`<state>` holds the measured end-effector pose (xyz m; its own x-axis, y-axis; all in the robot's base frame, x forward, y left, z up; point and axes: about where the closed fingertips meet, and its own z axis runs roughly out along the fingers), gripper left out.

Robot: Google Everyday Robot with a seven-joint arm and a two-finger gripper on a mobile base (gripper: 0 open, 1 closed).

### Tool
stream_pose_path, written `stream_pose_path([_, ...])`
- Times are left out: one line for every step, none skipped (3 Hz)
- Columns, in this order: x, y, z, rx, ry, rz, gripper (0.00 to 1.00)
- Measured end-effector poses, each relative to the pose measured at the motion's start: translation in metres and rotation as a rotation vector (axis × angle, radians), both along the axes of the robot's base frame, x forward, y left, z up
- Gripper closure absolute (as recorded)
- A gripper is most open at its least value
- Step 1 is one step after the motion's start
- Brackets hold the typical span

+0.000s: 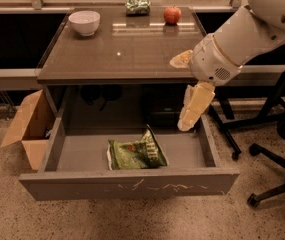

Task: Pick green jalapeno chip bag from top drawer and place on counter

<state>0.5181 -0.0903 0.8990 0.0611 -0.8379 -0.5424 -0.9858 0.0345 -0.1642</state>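
Note:
The robot's gripper needs to next move to the green jalapeno chip bag and shut on the middle of the bag's back edge [136, 144], nearest the counter.
The green jalapeno chip bag [136, 155] lies flat in the open top drawer [127, 184], near its front middle. It is wrinkly green with a reddish logo and a white-striped end. The counter [117, 49] sits directly above the drawer's back half. My gripper [188, 123] hangs from the white arm over the drawer's right side, pointing down, above and to the right of the bag and apart from it.
On the counter are a white bowl [84, 22], a small shiny green can [137, 6] and a red apple [172, 15]. An open cardboard box [27, 129] sits left of the drawer. Office chair legs [272, 149] stand at the right.

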Motion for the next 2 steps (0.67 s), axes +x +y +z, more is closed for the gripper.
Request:
stream_pose_path([0.0,0.001,-0.001,0.002,0.001,0.003,0.0])
stream_pose_path([0.022,0.032,-0.039,0.015,0.009,0.091,0.0])
